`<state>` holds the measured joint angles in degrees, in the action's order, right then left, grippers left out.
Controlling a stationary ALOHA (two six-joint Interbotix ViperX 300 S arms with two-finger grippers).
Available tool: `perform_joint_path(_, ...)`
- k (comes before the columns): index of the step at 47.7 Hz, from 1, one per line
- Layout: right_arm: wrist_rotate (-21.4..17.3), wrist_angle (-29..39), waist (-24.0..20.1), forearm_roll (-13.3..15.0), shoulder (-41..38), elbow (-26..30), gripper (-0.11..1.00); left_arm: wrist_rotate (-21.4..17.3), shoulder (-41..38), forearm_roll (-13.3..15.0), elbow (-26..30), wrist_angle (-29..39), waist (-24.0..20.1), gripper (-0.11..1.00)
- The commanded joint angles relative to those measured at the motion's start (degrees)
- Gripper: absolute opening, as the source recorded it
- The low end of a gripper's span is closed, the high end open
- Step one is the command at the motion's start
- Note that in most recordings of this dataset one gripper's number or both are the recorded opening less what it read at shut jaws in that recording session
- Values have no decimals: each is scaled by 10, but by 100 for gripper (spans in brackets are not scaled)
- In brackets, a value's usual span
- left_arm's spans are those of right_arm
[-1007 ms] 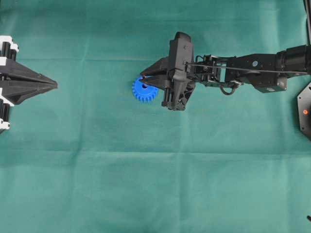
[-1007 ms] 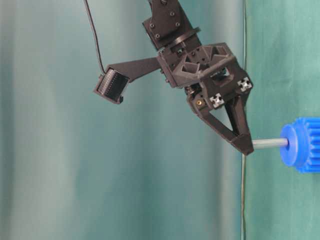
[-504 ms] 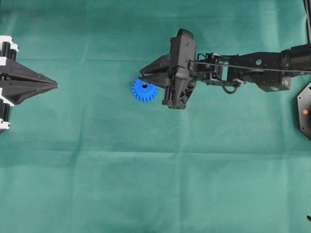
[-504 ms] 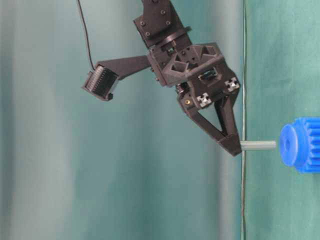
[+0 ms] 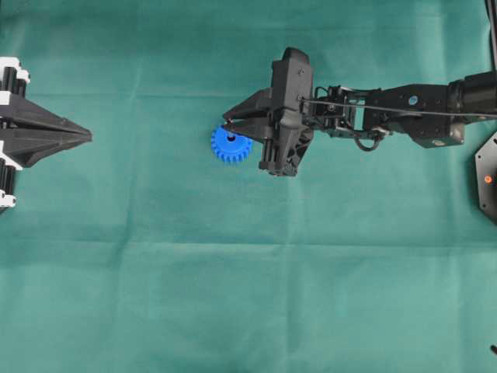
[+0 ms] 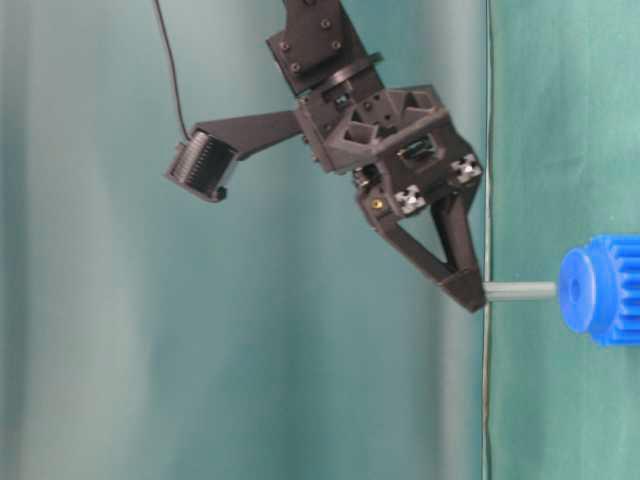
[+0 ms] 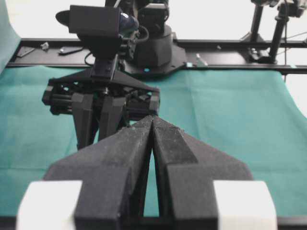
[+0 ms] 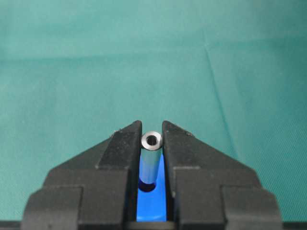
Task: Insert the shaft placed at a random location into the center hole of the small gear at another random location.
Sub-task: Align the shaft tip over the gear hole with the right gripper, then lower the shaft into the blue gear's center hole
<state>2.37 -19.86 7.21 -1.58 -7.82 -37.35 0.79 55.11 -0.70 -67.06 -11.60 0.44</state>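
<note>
My right gripper needs to put the shaft down upright in the dark center hole of the blue small gear [image 5: 230, 135] [image 8: 147, 186].
The small gear [image 5: 231, 145], bright blue and toothed, lies flat on the green cloth left of the middle. My right gripper [image 5: 227, 120] hangs over it, shut on the shaft [image 6: 520, 291], a thin grey pin. In the table-level view the shaft's free end stands just short of the gear [image 6: 605, 290] hub. The right wrist view shows the shaft [image 8: 149, 160] upright between my right gripper [image 8: 151, 130] fingers, its lower end right over the center hole [image 8: 147, 184]. My left gripper [image 5: 87, 136] rests shut at the left edge, with nothing between its fingers [image 7: 136, 139].
A green cloth [image 5: 233, 280] covers the table. A black mount [image 5: 488, 177] with an orange dot sits at the right edge. In the left wrist view, the right arm [image 7: 108, 96] stands ahead, and a black rail [image 7: 230, 45] runs along the far table edge.
The shaft's tip stood at the gear's hub a second ago. My right gripper drew it away from the hub, then crept back a little. The left gripper has not moved.
</note>
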Motion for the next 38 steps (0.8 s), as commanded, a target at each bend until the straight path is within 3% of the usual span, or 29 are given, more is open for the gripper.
perform_joint_path(1,5,-12,-2,-2,4,12,13,1,-3,-1,14,-3,2,0)
perform_joint_path(38,1,-24,-3,-5,-34,13,13,0,-3,-1,14,-3,2,0)
